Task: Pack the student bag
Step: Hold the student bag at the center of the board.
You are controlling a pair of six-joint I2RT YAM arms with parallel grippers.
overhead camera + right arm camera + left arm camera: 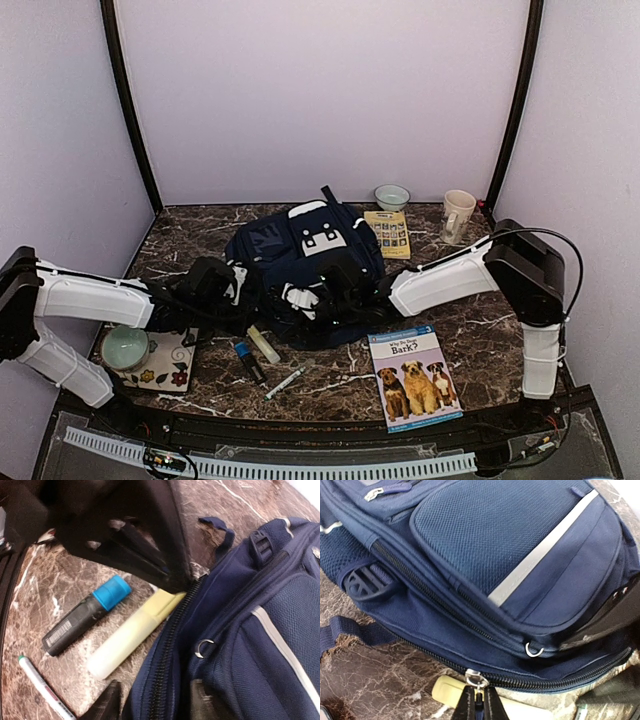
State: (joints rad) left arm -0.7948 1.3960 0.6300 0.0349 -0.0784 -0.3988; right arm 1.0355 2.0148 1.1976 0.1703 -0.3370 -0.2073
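The zipper's pull tab, now at the main zipper's silver slider, will be let go by my left gripper at the bag's edge (pixel 241 307) (pixel 402 640) next to the loose navy strap.
The navy student bag (pixel 310 262) lies flat at the table's middle, white patch up. It fills the left wrist view (pixel 510 565) and the right side of the right wrist view (pixel 260 645). My left gripper (pixel 243 292) is at the bag's near-left edge. In its wrist view the gripper (pixel 479 702) is shut on the pull tab of the main zipper's silver slider (pixel 476 679). My right gripper (pixel 330 297) is at the bag's near edge. In its wrist view the gripper (pixel 155 702) has its jaws open on either side of the bag's zipper edge.
A yellow highlighter (pixel 264 344), a black marker with a blue cap (pixel 248 360) and a white pen (pixel 285 382) lie just in front of the bag. A dog book (pixel 413 375) lies near right. A bowl (pixel 125 348) sits on a floral tile near left. A small book (pixel 388 232), bowl (pixel 391 196) and mug (pixel 458 215) stand behind.
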